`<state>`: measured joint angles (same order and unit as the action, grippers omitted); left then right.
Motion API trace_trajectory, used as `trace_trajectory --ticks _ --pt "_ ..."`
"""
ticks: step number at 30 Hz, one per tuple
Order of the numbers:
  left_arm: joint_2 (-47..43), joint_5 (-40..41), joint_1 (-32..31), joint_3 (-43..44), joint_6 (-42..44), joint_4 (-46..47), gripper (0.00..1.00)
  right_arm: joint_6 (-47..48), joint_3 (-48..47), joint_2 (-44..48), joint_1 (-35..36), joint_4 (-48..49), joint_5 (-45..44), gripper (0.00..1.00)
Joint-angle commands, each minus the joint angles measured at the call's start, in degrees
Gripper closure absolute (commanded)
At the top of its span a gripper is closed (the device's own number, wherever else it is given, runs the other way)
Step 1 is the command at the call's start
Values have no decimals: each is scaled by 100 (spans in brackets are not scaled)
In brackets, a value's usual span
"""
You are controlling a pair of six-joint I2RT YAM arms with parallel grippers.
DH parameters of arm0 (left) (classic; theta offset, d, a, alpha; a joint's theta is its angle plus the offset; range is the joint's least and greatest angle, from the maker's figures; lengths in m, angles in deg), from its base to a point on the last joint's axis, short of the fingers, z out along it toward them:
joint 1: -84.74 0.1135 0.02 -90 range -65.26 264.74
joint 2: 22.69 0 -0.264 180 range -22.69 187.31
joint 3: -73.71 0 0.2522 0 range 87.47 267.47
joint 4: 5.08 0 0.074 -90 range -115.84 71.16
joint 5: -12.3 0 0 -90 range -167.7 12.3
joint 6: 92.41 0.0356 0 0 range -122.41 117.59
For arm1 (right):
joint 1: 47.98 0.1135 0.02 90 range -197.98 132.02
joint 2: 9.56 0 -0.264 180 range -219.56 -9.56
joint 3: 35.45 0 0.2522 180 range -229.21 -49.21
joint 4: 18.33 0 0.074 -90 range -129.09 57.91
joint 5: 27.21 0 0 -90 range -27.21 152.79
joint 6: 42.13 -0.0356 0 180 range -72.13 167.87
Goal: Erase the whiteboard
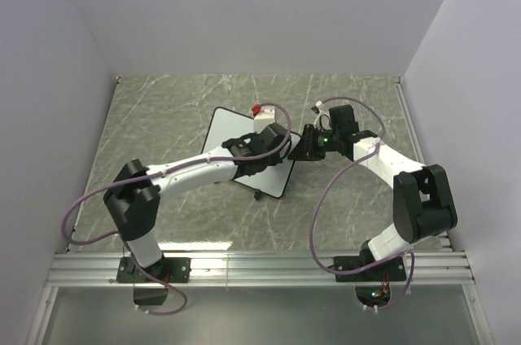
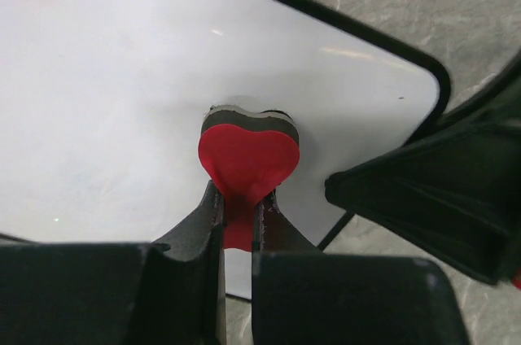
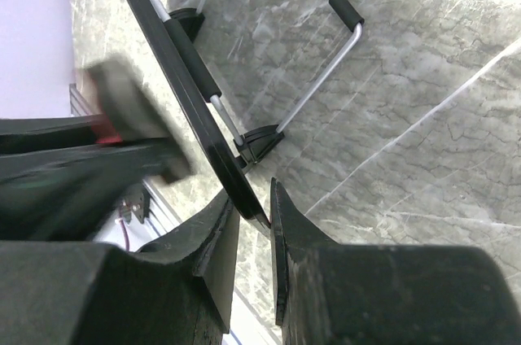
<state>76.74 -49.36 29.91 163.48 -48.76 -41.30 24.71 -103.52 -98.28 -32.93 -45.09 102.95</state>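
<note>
My left gripper sets the red eraser down next on the marbled table [image 1: 195,189] between the whiteboard and that arm's base.
The whiteboard [image 1: 236,137] stands tilted at the table's middle, its white face [image 2: 122,76] towards my left arm. My left gripper [image 2: 238,198] is shut on a red heart-shaped eraser [image 2: 248,158], whose dark felt side presses on the board's face. From above, the eraser [image 1: 256,109] is hidden under the left gripper [image 1: 258,116]. My right gripper [image 3: 256,207] is shut on the board's black frame [image 3: 195,93] at its right edge. It shows from above as the right gripper [image 1: 299,148] and as a dark shape [image 2: 423,198] in the left wrist view.
The board's wire stand [image 3: 326,68] with black feet rests on the grey marbled table [image 1: 163,117]. Pale walls close in the left, back and right. A metal rail [image 1: 260,268] runs along the near edge by the arm bases. Purple cables loop off both arms.
</note>
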Motion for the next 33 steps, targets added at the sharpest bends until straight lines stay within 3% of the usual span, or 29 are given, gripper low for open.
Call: trace_trajectory --ticks 1,6,8,15,26,30,33 --pt "-785 382 34 343 29 -476 100 -110 8 172 33 -239 -290 100" --pt "-1540 1033 182 459 47 -1269 100 -198 -1 233 33 -169 -351 100" --pt "-1952 1042 586 135 -111 -1575 100 -259 -45 259 33 -142 -412 100" --pt "-2569 577 1975 -1393 -392 -2412 100 -295 -177 347 42 -107 -588 100" --pt "-3044 -952 3347 -2617 -393 -2087 100 -426 -274 620 42 -247 -975 97" --pt "-3141 -1575 3707 -2801 -384 -1833 99 -540 -318 708 42 -221 -1045 62" --pt "-3141 -1735 3848 -2898 -419 -1613 92 -541 -370 743 42 -256 -1072 50"
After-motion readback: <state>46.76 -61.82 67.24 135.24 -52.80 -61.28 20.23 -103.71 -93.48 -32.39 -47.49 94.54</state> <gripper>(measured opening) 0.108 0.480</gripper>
